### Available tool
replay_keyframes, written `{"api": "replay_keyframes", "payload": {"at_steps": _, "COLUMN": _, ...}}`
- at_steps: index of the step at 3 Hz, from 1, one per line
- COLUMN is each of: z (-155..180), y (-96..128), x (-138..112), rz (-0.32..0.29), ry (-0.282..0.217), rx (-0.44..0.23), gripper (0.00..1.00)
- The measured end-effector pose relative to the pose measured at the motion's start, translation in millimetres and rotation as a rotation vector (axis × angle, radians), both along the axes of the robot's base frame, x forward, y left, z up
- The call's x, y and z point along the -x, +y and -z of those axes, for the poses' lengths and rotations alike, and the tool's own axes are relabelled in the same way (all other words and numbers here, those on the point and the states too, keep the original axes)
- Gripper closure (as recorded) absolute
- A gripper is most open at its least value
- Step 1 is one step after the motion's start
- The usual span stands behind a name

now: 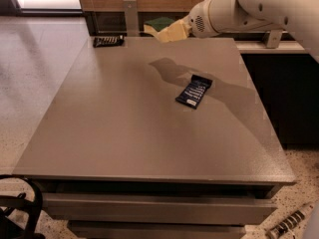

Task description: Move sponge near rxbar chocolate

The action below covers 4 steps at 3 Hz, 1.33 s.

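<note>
My gripper is going to let go of the sponge at the table's far edge (142,43) next to the rxbar chocolate, close to the metal post.
The sponge (163,29), dark green on top with a pale yellow foam body, is held in the air above the far edge of the grey table (124,133). My gripper (175,31) comes in from the right on the white arm and is shut on the sponge. The rxbar chocolate (108,41), a small flat black wrapper, lies at the table's far left corner, to the left of the sponge and below it. The sponge's shadow falls on the table's far middle.
A dark blue bar wrapper with white print (194,91) lies right of the table's middle. A wooden wall panel and a metal post (130,16) stand behind the table. A dark counter (279,83) is at the right. A black frame (20,213) is at the lower left.
</note>
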State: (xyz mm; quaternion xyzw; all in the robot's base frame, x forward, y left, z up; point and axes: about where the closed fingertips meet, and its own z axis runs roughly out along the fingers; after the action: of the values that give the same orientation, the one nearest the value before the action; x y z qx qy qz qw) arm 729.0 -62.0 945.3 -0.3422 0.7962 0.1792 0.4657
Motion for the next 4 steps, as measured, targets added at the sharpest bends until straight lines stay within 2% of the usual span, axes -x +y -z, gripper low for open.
{"api": "replay_keyframes", "payload": {"at_steps": 1, "z": 16.8, "y": 3.2, "x": -37.0, "rz": 0.004, "ry": 0.047, "rx": 0.034, "gripper": 1.00}}
{"api": "replay_keyframes", "payload": {"at_steps": 2, "z": 34.6, "y": 8.5, "x": -60.3, "rz": 0.004, "ry": 0.083, "rx": 0.046, "gripper": 1.00}}
{"api": "replay_keyframes", "payload": {"at_steps": 3, "z": 48.4, "y": 17.7, "x": -72.0, "rz": -0.002, "ry": 0.095, "rx": 0.027, "gripper": 1.00}}
{"api": "replay_keyframes", "payload": {"at_steps": 4, "z": 62.9, "y": 36.2, "x": -87.6, "rz": -0.019, "ry": 0.086, "rx": -0.014, "gripper": 1.00}}
